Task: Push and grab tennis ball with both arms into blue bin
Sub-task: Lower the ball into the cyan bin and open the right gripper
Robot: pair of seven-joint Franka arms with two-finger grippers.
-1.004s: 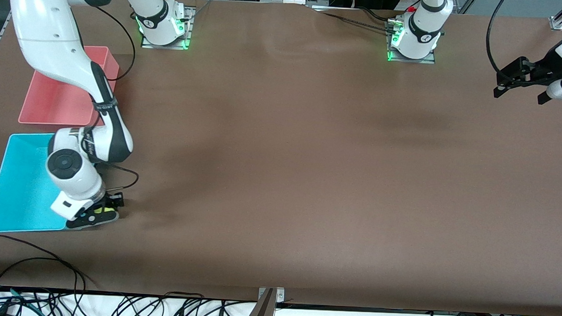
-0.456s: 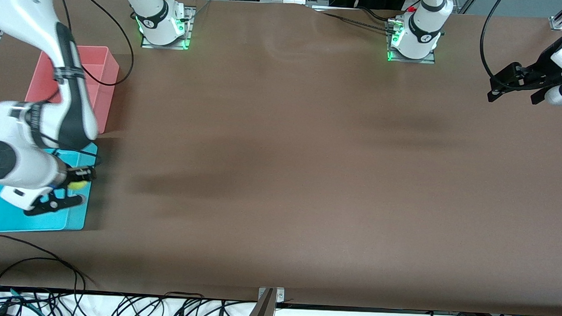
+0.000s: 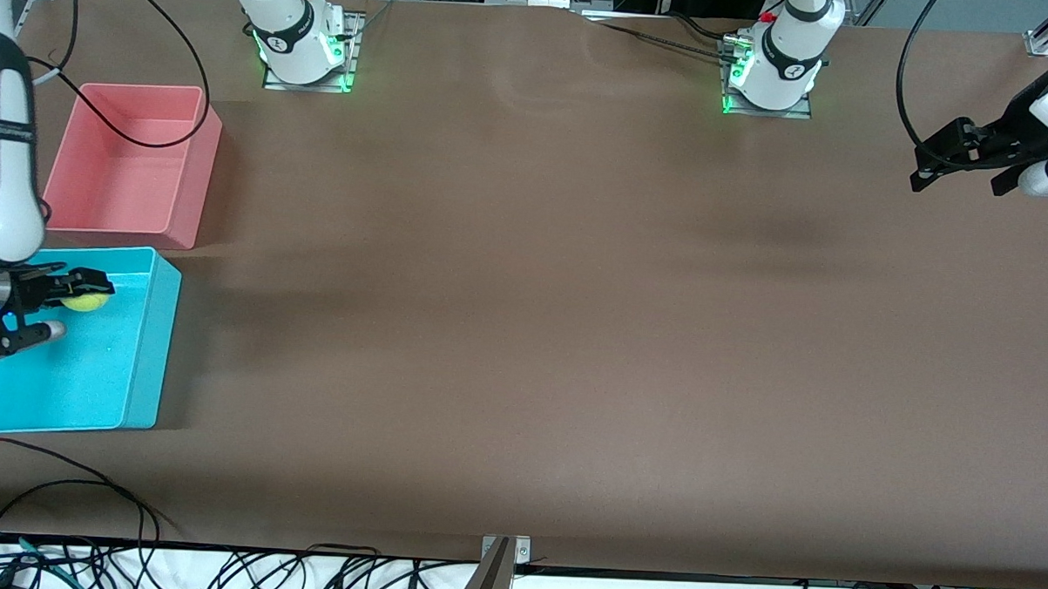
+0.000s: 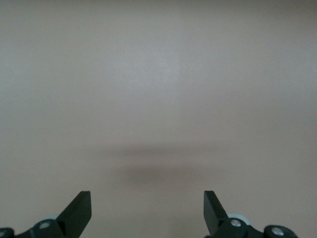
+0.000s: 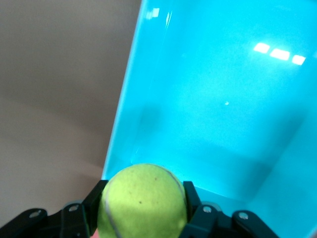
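The robot's right gripper needs to release the tennis ball in the blue bin's corner (image 3: 134,302) that is nearest the pink bin and the open table.
The yellow-green tennis ball (image 3: 85,302) is held between the fingers of my right gripper (image 3: 75,300), up in the air over the blue bin (image 3: 143,342). In the right wrist view the ball (image 5: 143,201) fills the gap between the black fingers, with the bin's cyan inside (image 5: 223,99) below it. The blue bin stands at the right arm's end of the table. My left gripper (image 3: 965,157) is open and empty, over bare table at the left arm's end; its wrist view shows only the two fingertips (image 4: 79,213) and brown table.
A pink bin (image 3: 192,178) stands just beside the blue bin, farther from the front camera. Black cables (image 3: 55,487) lie along the table's near edge. The brown table top (image 3: 524,286) spreads between the two arms.
My right gripper has lifted the ball off the table beside the bin's near corner and carried it over the bin. The left gripper has shifted slightly.
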